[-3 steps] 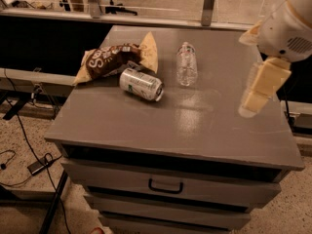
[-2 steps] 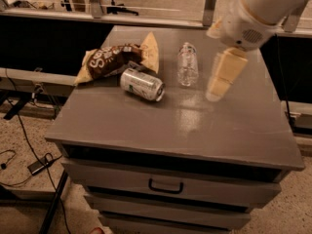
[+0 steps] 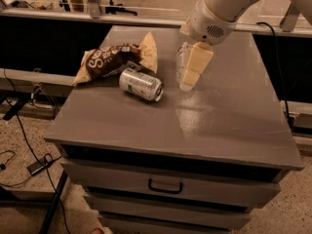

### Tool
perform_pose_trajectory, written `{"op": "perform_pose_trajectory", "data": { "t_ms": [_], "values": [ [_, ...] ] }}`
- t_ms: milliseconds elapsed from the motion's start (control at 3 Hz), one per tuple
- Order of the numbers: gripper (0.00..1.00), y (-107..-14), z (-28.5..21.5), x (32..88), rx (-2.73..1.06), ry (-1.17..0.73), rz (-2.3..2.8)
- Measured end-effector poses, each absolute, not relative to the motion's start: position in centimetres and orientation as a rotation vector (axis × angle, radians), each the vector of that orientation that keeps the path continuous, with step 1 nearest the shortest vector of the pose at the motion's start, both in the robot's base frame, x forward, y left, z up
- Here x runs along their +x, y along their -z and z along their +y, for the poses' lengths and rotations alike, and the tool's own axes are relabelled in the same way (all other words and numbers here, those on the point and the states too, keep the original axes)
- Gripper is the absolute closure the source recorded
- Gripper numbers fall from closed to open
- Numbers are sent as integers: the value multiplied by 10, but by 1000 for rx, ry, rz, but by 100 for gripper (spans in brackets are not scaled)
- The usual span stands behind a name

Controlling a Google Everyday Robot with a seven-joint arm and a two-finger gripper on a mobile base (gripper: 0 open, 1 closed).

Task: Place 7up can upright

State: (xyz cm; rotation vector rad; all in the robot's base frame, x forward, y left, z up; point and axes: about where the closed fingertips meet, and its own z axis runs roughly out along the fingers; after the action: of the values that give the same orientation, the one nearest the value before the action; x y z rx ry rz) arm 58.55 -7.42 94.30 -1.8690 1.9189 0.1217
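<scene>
Next, I close my gripper on the top end (image 3: 154, 90) of the 7up can, which is the end farther from the snack bag.
The 7up can (image 3: 140, 84) lies on its side on the grey cabinet top (image 3: 219, 121), left of the middle, with its top end pointing right and toward me. My gripper (image 3: 188, 83) hangs from the white arm (image 3: 214, 13), pointing down a little to the right of the can and apart from it. It holds nothing that I can see. It stands in front of the clear plastic bottle (image 3: 182, 57) and hides much of it.
A brown-and-yellow snack bag (image 3: 114, 60) lies just behind the can, touching or nearly touching it. The cabinet has drawers below with a handle (image 3: 165, 186). Cables lie on the floor at the left (image 3: 29, 160).
The arm and gripper have swung left from the cabinet's right edge to just right of the can, over the bottle. The can, bag and bottle have not moved.
</scene>
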Motion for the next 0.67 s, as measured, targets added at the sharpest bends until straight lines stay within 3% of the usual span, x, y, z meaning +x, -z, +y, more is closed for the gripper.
{"op": "perform_pose_trajectory", "data": {
  "t_ms": [667],
  "values": [
    [0,-914,-31,567,-1720,-174,1903]
  ]
}}
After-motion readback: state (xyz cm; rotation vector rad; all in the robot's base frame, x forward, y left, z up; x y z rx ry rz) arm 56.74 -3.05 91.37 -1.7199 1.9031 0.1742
